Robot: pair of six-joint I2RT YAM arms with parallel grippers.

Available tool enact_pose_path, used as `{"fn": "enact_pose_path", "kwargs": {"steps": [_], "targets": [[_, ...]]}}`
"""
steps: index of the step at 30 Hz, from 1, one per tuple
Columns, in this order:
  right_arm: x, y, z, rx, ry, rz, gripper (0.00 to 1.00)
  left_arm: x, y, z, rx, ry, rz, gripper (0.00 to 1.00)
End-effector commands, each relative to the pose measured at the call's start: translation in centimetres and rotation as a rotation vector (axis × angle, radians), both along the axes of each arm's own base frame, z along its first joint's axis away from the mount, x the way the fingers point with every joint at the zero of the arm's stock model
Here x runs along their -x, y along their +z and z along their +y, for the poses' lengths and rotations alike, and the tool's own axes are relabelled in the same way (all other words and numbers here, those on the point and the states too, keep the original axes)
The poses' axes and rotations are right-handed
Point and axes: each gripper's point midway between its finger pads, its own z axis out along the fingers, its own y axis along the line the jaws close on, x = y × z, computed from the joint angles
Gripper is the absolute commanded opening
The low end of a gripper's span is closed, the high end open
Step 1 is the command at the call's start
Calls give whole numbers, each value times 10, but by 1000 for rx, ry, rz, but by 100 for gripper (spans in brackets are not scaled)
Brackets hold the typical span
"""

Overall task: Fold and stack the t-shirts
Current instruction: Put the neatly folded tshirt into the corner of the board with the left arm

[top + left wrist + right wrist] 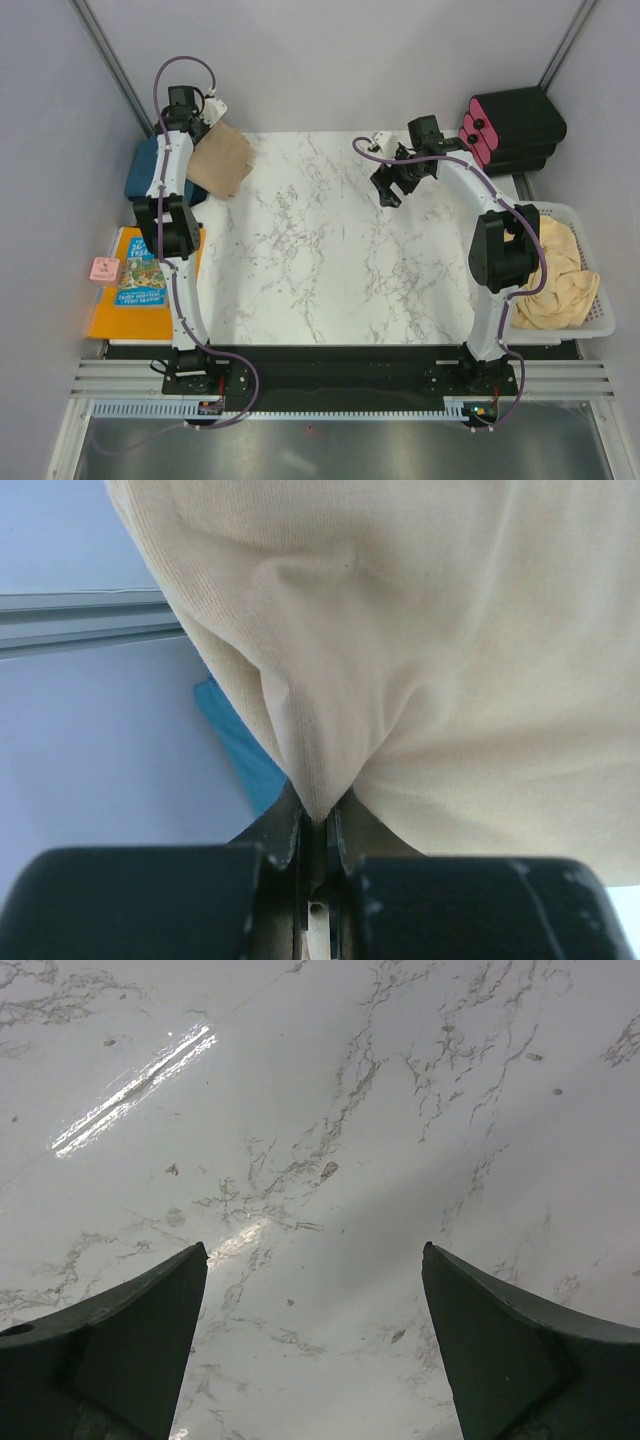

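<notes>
The robot's left gripper should release the tan t-shirt on top of the folded dark teal-blue t-shirt [168,160]. The tan t-shirt hangs at the table's back corner now.
A folded tan t-shirt [222,158] hangs from my left gripper [205,118] at the table's back left corner. In the left wrist view the gripper [320,815] is shut on a pinch of this cloth [420,630]. The folded dark teal-blue t-shirt [148,168] lies just under and left of it, and shows as a blue sliver in the left wrist view [240,745]. Pale beige t-shirts [558,275] lie bunched in a white basket [600,300] at the right. My right gripper [392,186] is open and empty above the bare marble [320,1160].
An orange-and-blue picture book [140,282] lies at the left table edge with a small pink object [104,269] beside it. A black cabinet with red-pink drawer fronts and round knobs stands at the back right. Grey walls close in on both sides.
</notes>
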Motion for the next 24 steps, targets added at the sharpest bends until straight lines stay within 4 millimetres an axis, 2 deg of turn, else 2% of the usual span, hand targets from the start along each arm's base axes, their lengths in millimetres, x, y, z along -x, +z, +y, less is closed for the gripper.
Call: {"fn": "enact_pose_path", "kwargs": {"steps": [1, 4, 11, 16, 24], "targets": [[3, 22, 3, -31, -2, -41, 95, -8, 91, 41, -128, 68, -219, 2], [4, 21, 4, -38, -3, -36, 95, -3, 100, 55, -149, 103, -237, 2], [1, 21, 4, -42, -7, -37, 95, 7, 123, 69, -201, 156, -274, 2], [1, 21, 4, -45, -10, -34, 95, 8, 116, 87, -218, 176, -264, 2], [5, 21, 3, -38, -11, -32, 95, 12, 128, 112, -235, 235, -316, 2]]}}
